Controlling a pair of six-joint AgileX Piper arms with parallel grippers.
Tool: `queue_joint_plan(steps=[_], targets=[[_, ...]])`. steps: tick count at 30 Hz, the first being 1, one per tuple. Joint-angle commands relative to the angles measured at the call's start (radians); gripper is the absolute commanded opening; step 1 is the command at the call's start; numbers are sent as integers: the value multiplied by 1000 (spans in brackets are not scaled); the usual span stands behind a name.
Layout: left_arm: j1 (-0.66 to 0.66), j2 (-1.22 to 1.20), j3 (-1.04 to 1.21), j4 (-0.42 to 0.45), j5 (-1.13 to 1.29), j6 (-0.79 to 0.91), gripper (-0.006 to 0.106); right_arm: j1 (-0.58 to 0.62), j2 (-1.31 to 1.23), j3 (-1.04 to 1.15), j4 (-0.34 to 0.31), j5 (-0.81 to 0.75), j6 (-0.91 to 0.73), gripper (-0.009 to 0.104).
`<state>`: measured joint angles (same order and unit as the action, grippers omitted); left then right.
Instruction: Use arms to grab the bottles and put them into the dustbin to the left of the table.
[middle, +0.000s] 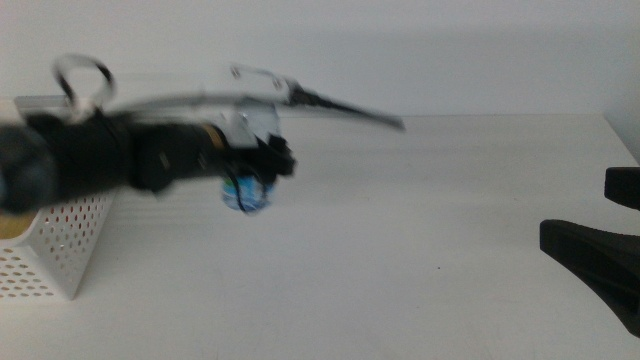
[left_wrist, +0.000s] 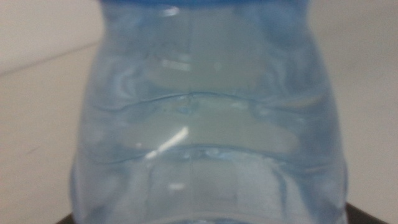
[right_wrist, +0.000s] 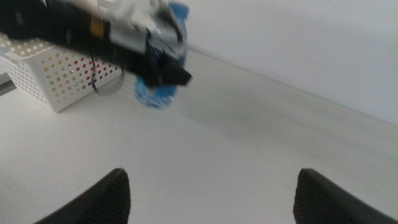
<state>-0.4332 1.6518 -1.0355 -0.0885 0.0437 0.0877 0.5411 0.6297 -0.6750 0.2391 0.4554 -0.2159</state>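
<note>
Next, I let go of the clear water bottle with my left gripper in the white dustbin (middle: 33, 190), beside the side of it that faces the table.
My left gripper (middle: 265, 165) reaches in from the left, blurred, and is shut on the small clear water bottle (middle: 247, 192) with blue label. It holds the bottle above the white table (middle: 400, 270), just right of the white perforated dustbin (middle: 65, 235). The bottle fills the left wrist view (left_wrist: 205, 124). In the right wrist view the bottle (right_wrist: 160, 94) hangs tilted in the left gripper (right_wrist: 165, 65), with the dustbin (right_wrist: 56, 71) beside it. Red shows through the dustbin's holes. The yellow bottle is not clearly visible. My right gripper (right_wrist: 211, 186) waits open at the right edge (middle: 600, 235).
The dustbin stands on the table's left side. A thick black cable and a thin wire loop (middle: 85, 75) run along the left arm. The wall lies behind the table's far edge.
</note>
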Motion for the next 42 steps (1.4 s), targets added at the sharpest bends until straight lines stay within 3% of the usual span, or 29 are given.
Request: queue_joint_plan(steps=[1, 8, 12, 24, 34, 38, 42], targets=[[44, -88, -141, -14, 185, -2, -5, 6, 0, -36, 2, -65, -9, 75], [202, -88, -433, 0, 730, 3, -5, 6, 0, -36, 2, -65, -9, 75], [346, -88, -529, -2, 905, 75, -5, 6, 0, -36, 2, -65, -9, 75], [674, -7, -588, 3, 985, 141, -5, 6, 0, -36, 2, -65, -9, 75], [715, 152, -588, 3, 958, 149, -3, 6, 0, -36, 2, -65, -9, 75], [715, 195, -588, -1, 939, 149, 5, 6, 0, -36, 2, -65, -9, 75], [715, 220, -588, 4, 905, 154, 26, 6, 0, -36, 2, -65, -9, 75]])
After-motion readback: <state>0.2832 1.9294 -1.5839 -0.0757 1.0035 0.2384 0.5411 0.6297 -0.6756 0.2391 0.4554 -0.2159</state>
